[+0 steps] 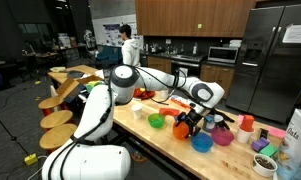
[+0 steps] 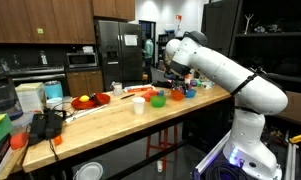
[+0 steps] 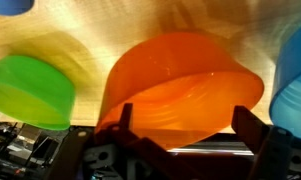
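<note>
The orange bowl sits tipped under my spread fingers, so next I back up until it lies flat, then pinch the rim point(image 3: 260, 92) beside the blue bowl.
An orange bowl point(image 3: 185, 85) fills the wrist view, lying tipped on the wooden counter point(image 3: 100, 25). My gripper point(image 3: 185, 125) is open, with one dark finger on each side of the bowl's near part. I cannot tell whether the fingers touch it. A green bowl point(image 3: 30, 90) lies to its left and a blue bowl point(image 3: 295, 75) to its right. In both exterior views the gripper point(image 1: 193, 117) point(image 2: 176, 84) hangs low over the orange bowl point(image 1: 180, 128) point(image 2: 177, 97), between the green bowl point(image 1: 156, 122) point(image 2: 158, 99) and the blue bowl point(image 1: 201, 143).
A pink bowl point(image 1: 222, 137), an orange-red block in a white cup point(image 1: 138, 110) point(image 2: 138, 103) and a red plate point(image 1: 142, 95) point(image 2: 90, 100) stand on the counter. Bags and small items sit at one end point(image 1: 295, 130). A fridge point(image 2: 115, 50) stands behind.
</note>
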You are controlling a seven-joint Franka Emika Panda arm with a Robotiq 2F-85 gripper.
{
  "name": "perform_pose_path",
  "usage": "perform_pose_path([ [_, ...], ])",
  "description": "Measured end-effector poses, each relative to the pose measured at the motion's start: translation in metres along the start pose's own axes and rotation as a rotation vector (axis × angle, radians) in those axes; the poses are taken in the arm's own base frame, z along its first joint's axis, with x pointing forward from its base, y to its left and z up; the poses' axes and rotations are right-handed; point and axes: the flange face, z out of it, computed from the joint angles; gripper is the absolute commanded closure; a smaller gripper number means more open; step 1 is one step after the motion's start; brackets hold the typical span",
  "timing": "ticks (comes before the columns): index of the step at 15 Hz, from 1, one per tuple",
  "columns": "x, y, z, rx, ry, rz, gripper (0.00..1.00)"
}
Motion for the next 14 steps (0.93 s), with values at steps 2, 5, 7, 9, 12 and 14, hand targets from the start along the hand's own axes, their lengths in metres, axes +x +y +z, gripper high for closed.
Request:
perform_pose_path([
  [2, 0.001, -0.001, -0.001, 0.0, -0.002, 0.002, 0.0],
  [5, 0.011, -0.01, -0.018, 0.004, -0.088, 0.038, 0.0],
  [7, 0.029, -0.016, -0.038, 0.023, -0.18, 0.071, 0.0],
  [9, 0.051, -0.014, -0.057, 0.043, -0.261, 0.093, 0.0],
  [12, 0.076, -0.003, -0.075, 0.072, -0.34, 0.111, 0.0],
  [14, 0.078, 0.001, -0.074, 0.093, -0.358, 0.128, 0.0],
])
